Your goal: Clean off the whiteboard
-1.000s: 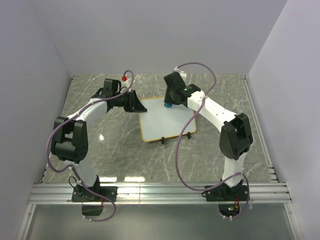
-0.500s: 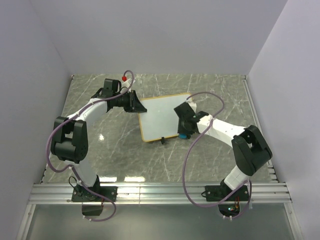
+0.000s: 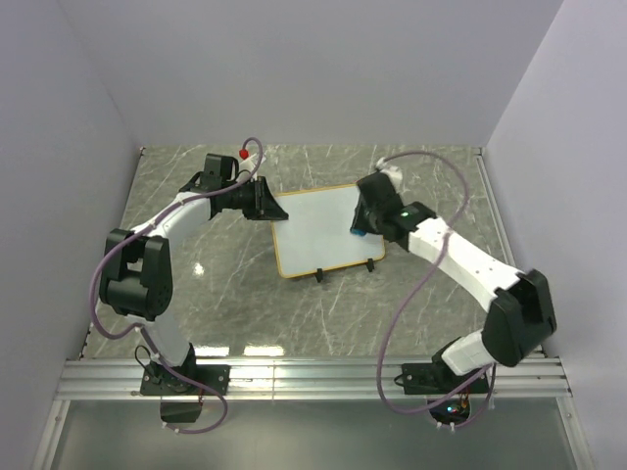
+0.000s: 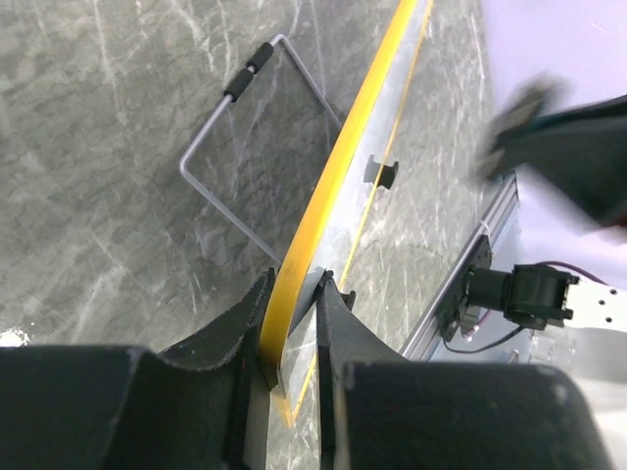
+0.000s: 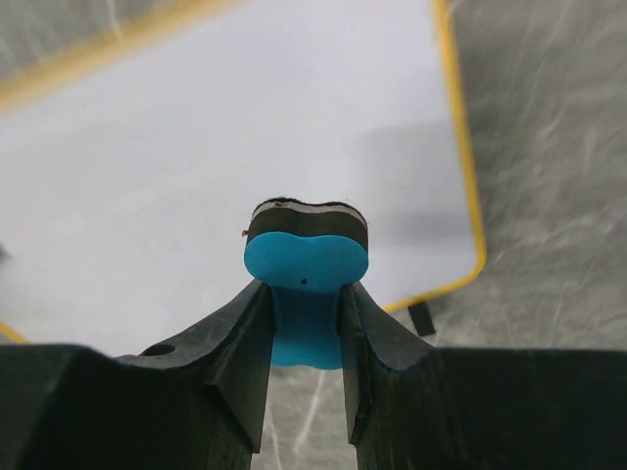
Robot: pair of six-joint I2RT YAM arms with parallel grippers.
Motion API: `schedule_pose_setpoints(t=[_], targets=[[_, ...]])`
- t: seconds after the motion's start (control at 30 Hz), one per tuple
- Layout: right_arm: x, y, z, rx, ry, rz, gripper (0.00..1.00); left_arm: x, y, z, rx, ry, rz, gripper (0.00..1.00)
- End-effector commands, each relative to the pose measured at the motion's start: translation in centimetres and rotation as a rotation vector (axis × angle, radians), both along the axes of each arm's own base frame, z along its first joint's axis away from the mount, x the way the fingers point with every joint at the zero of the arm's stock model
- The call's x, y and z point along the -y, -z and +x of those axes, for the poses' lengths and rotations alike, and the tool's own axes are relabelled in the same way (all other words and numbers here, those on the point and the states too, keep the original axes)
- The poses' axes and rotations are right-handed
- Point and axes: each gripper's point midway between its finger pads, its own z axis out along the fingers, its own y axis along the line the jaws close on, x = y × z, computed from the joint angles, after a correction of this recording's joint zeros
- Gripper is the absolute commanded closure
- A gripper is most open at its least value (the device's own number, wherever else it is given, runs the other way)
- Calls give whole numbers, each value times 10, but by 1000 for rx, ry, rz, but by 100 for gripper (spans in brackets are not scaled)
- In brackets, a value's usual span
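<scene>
My right gripper is going to let go of the blue eraser on the marble table point(image 3: 408, 258) point(image 5: 578, 260), just beside the near corner of the whiteboard.
The whiteboard point(image 3: 318, 227) is a white board with a thin orange-tan frame, propped on the marble table mid-scene. Its face looks white with no writing that I can make out. My left gripper point(image 3: 266, 203) is shut on the board's left edge; the left wrist view shows the yellow frame point(image 4: 338, 176) clamped between my jaws. My right gripper point(image 3: 360, 227) is shut on the blue eraser point(image 5: 306, 264), whose dark felt pad is lifted clear of the board's face point(image 5: 196, 157), near its right edge.
A wire stand point(image 4: 240, 157) juts from the board's back onto the table. Two small black feet point(image 3: 319, 277) sit at the board's near edge. A metal rail point(image 3: 313, 377) runs along the table's front. Grey walls close in the sides.
My right gripper with the eraser has swept from the board's near right corner up to its right edge, after coming down from the far edge earlier. My left arm has not moved.
</scene>
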Motion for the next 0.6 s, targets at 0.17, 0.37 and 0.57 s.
schedule_pose_setpoints(t=[0.17,0.37,0.57], targets=[[103,-27,22,49,246,37,100,-63,48,23,49,-292,410,100],[137,28,9,-87,305,76,100,-92,53,27,70,-455,521,97],[138,78,-2,-211,324,116,100,-108,62,30,59,-547,601,79]])
